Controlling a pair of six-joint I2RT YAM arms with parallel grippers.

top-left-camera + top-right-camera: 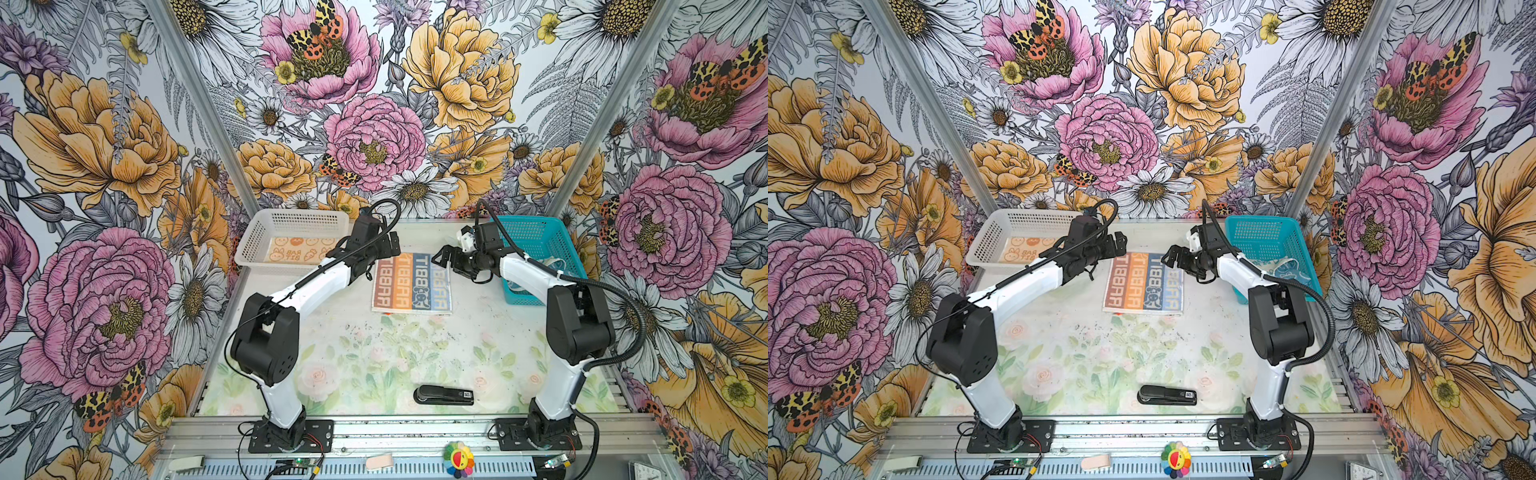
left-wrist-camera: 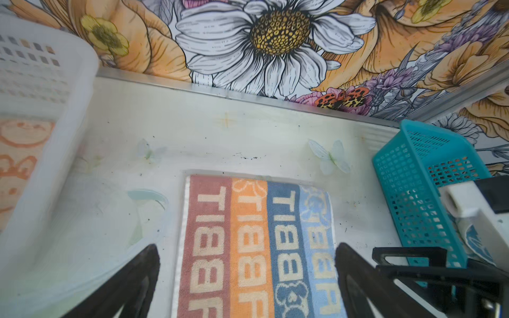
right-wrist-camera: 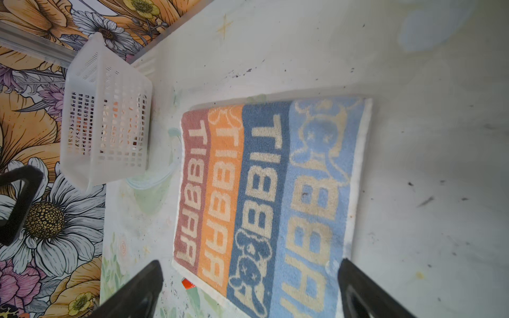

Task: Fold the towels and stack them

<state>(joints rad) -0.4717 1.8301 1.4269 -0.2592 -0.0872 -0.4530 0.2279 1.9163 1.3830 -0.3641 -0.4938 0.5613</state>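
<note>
Next, I close my right gripper on the striped towel's far light blue corner [image 1: 445, 257] [image 3: 367, 103], the one toward the teal basket.
A striped towel [image 1: 411, 286] [image 1: 1144, 286] printed "RABBIT" in red, orange, dark blue and light blue lies flat at the middle of the table's far half. My left gripper [image 1: 392, 246] [image 1: 1119, 245] hovers open over its far left corner. My right gripper [image 1: 442, 257] [image 1: 1171, 255] hovers open over its far right corner. Both wrist views show the striped towel [image 2: 256, 247] [image 3: 264, 198] below wide-apart jaws that hold nothing. An orange-and-cream bunny towel [image 1: 299, 249] [image 1: 1025, 249] lies in the white basket [image 1: 253, 237]. A blue-and-cream towel [image 1: 1289, 272] sits crumpled in the teal basket [image 1: 1262, 237].
The white basket [image 2: 68, 110] [image 3: 107, 124] stands far left and the teal basket [image 1: 532, 237] [image 2: 413, 192] far right, both against the back wall. A black stapler [image 1: 444, 395] [image 1: 1167, 395] lies near the front edge. A small red scrap [image 3: 187, 283] peeks from under the striped towel's near edge.
</note>
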